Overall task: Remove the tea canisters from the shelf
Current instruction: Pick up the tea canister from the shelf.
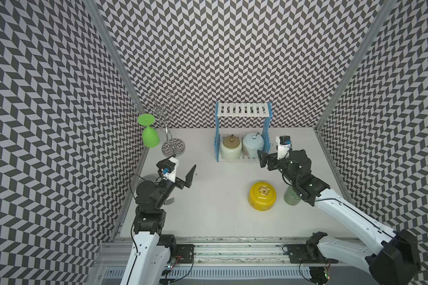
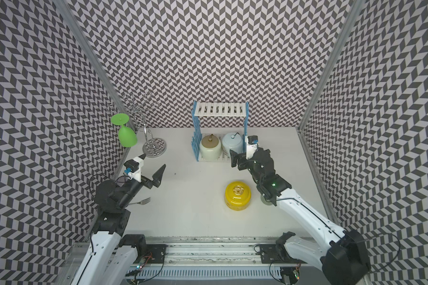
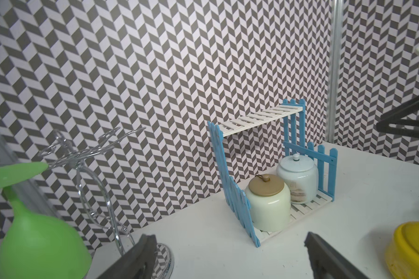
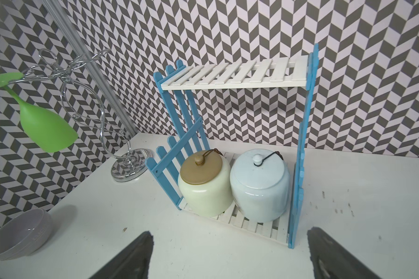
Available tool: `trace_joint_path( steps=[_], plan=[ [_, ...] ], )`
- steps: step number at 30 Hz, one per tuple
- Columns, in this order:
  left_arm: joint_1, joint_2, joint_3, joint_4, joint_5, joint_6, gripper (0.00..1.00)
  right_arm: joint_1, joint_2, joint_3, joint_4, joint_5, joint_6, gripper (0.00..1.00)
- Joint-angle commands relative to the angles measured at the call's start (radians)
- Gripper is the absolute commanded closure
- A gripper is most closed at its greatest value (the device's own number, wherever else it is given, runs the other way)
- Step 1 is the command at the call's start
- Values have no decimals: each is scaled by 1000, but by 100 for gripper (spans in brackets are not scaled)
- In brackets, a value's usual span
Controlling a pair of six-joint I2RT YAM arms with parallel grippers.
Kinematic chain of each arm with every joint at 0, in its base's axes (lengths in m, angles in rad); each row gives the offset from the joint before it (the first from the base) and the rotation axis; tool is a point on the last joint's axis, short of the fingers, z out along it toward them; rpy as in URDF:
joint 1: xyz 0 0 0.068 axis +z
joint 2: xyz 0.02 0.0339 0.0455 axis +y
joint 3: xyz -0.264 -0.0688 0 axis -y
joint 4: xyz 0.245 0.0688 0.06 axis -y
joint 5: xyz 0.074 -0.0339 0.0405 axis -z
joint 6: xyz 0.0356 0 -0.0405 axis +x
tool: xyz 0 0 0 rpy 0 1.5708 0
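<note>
The lid knob (image 1: pixel 254 136) (image 4: pixel 257 159) of the pale blue tea canister on the shelf is the next thing my right gripper will go to and close on.
The shelf (image 1: pixel 242 112) (image 2: pixel 220 109) stands at the back of the table. On its lower board sit a cream tea canister with a brown lid (image 1: pixel 230 148) (image 4: pixel 205 188) and a pale blue one (image 1: pixel 252 145) (image 4: pixel 259 188), touching each other. The upper board is bare. A yellow canister (image 1: pixel 262 196) stands on the table in front, and a sage green one (image 1: pixel 290 198) is partly hidden under my right arm. My right gripper (image 4: pixel 230 233) hovers open just before the shelf's right end, holding nothing. My left gripper (image 3: pixel 229 238) (image 1: pixel 181 167) is open and empty, left of the shelf.
A bright green goblet (image 1: pixel 150 134) hangs upside down from a chrome wire stand (image 1: pixel 173 148) at the back left. A fork (image 1: pixel 168 201) lies beside my left arm. A grey-lilac bowl (image 4: pixel 17 234) sits near the left wall. Patterned walls close in three sides.
</note>
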State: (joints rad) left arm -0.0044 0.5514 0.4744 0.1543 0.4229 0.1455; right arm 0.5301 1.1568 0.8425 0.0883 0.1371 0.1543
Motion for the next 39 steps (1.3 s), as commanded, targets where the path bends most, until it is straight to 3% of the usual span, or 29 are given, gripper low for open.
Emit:
trace_joint_path(
  steps=[1, 6, 27, 39],
  plan=[
    [15, -27, -38, -18, -42, -55, 0, 8, 58, 39, 112, 0, -2, 0],
    [29, -28, -67, 2, -45, -101, 0, 9, 179, 112, 140, 1, 11, 0],
    [17, -60, -76, 13, -88, -44, 0, -17, 600, 347, 305, 143, -4, 2],
    [21, -54, -76, 19, -91, -50, 0, -86, 780, 474, 324, 119, 48, 12]
  ],
)
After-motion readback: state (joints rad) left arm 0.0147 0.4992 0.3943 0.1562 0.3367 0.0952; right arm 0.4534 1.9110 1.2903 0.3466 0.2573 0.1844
